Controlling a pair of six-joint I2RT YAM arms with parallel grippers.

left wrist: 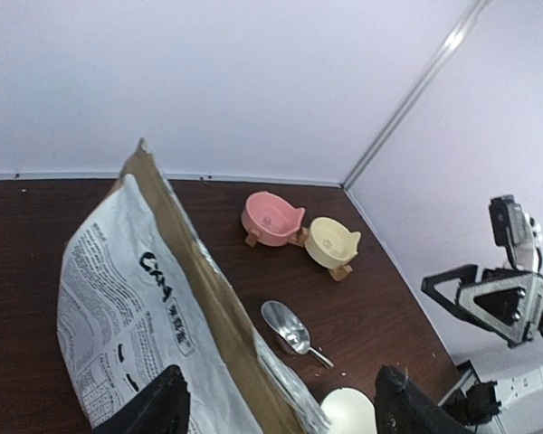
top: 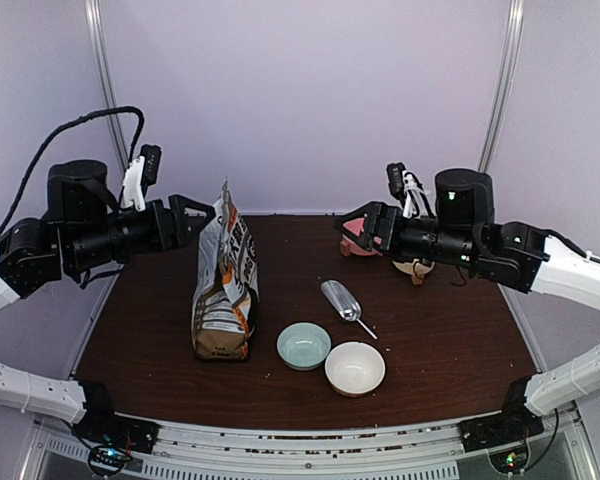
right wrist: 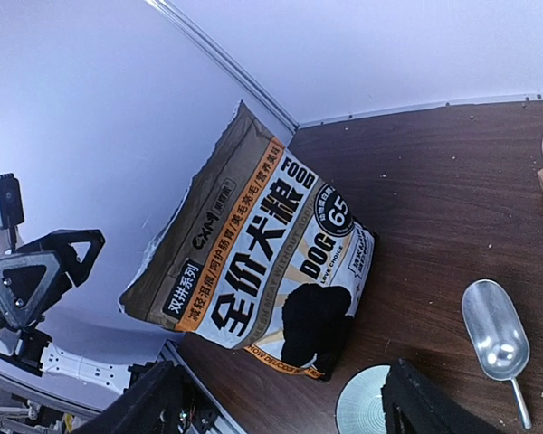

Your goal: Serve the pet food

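Note:
The dog-food bag's opening lies shut, so the robot's left gripper needs to pinch its top edge (left wrist: 279,384) and hold it still while the right gripper takes the other side.
No kibble shows in any view. The brown paper dog-food bag (top: 223,290) stands upright at the table's left centre, its top torn open; it also shows in the left wrist view (left wrist: 145,298) and the right wrist view (right wrist: 271,262). A metal scoop (top: 342,300) lies empty on the table right of the bag. A light blue bowl (top: 304,346) and a white bowl (top: 355,368) sit empty in front. My left gripper (top: 198,215) hovers open above and left of the bag top. My right gripper (top: 355,225) hovers open at the back right.
A pink pet bowl (top: 358,238) and a yellow pet bowl (top: 413,268) on wooden feet stand at the back right, under my right arm. White walls enclose the table on three sides. A few crumbs lie near the scoop (left wrist: 288,327).

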